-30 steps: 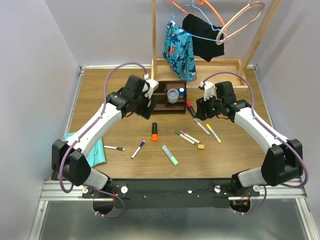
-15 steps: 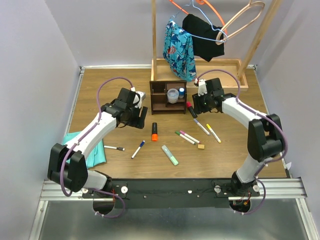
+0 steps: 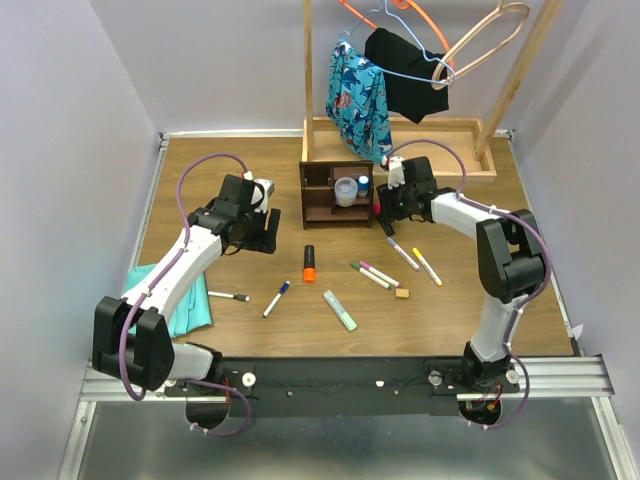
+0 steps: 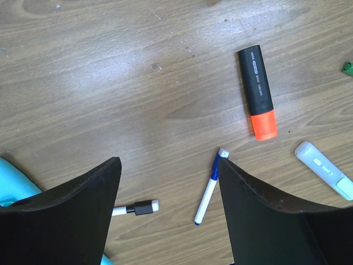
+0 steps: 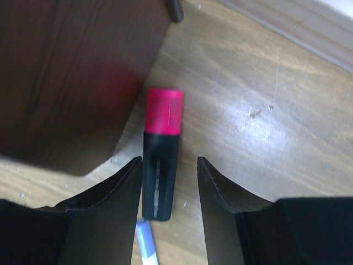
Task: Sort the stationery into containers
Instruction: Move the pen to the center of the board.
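Note:
The red highlighter sits tight beside the organizer's side, so it should first be dragged clear by my right gripper, which should then grip the red highlighter's cap (image 5: pixel 160 176) and lift.
The dark brown organizer (image 3: pixel 325 193) stands at the back centre with a clear tub (image 3: pixel 346 190) in one compartment. My right gripper (image 3: pixel 385 211) is open just right of it, with its fingers on either side of the red highlighter (image 5: pixel 161 154), which lies on the table against the organizer's wall (image 5: pixel 77 72). My left gripper (image 3: pixel 270 233) is open and empty, left of the organizer and above the table. Under it lie the orange highlighter (image 4: pixel 257 93), a blue marker (image 4: pixel 208 186) and a black-capped marker (image 4: pixel 138 208). The pale-green highlighter (image 3: pixel 340 310) lies nearer the front.
Green and pink markers (image 3: pixel 368 273), a purple marker (image 3: pixel 403 253), a yellow marker (image 3: pixel 427 266) and a tan eraser (image 3: pixel 401 293) lie right of centre. A teal cloth (image 3: pixel 185 300) is at the left front. The clothes rack's tray (image 3: pixel 470 150) stands behind the organizer.
My left gripper drew back from the organizer to the left. My right gripper moved in toward the organizer and now straddles the red highlighter.

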Controlling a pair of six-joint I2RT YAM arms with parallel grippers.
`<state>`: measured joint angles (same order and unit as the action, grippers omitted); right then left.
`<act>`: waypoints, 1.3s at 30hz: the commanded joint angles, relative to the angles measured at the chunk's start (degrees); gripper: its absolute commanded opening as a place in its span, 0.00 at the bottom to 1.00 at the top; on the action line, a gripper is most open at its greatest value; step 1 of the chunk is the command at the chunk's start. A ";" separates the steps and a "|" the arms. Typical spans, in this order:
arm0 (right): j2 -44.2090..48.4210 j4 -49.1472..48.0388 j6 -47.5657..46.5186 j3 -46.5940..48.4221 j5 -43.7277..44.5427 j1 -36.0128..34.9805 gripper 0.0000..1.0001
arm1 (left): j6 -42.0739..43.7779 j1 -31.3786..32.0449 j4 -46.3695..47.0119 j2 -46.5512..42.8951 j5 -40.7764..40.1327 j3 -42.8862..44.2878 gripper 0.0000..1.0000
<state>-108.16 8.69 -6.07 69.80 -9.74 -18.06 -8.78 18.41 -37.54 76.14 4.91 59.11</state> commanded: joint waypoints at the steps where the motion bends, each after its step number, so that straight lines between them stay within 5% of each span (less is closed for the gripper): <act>1: -2.41 -3.59 -0.09 1.92 -1.24 -0.30 0.52 | 0.86 -0.75 0.01 1.64 -0.95 1.35 0.79; 11: -4.08 -3.59 0.00 0.07 -1.60 -0.30 0.52 | 1.04 -1.01 0.10 3.05 -1.22 2.76 0.79; 16: -3.38 -0.44 -0.61 -1.24 -0.73 -0.30 0.38 | 1.22 -1.01 0.19 2.88 -1.48 2.41 0.79; 25: 6.80 2.73 -0.26 -11.96 -0.64 -0.30 0.34 | 0.78 -1.45 0.98 2.08 -0.60 1.36 0.80; 27: 8.22 3.44 -0.26 -13.63 -0.55 -0.31 0.35 | 0.78 -1.45 1.06 1.65 -0.51 0.83 0.80; 32: 11.13 4.15 -0.44 -13.20 0.33 -0.31 0.55 | 0.78 -1.45 1.42 0.77 -0.34 -0.13 0.80; 39: 5.78 3.00 -1.93 -6.44 -0.46 -0.30 0.57 | 0.86 -1.45 1.42 0.77 -0.25 0.39 0.79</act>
<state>-99.04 12.01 -6.52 58.33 -10.09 -18.06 -8.14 17.23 -37.15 78.43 4.73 59.44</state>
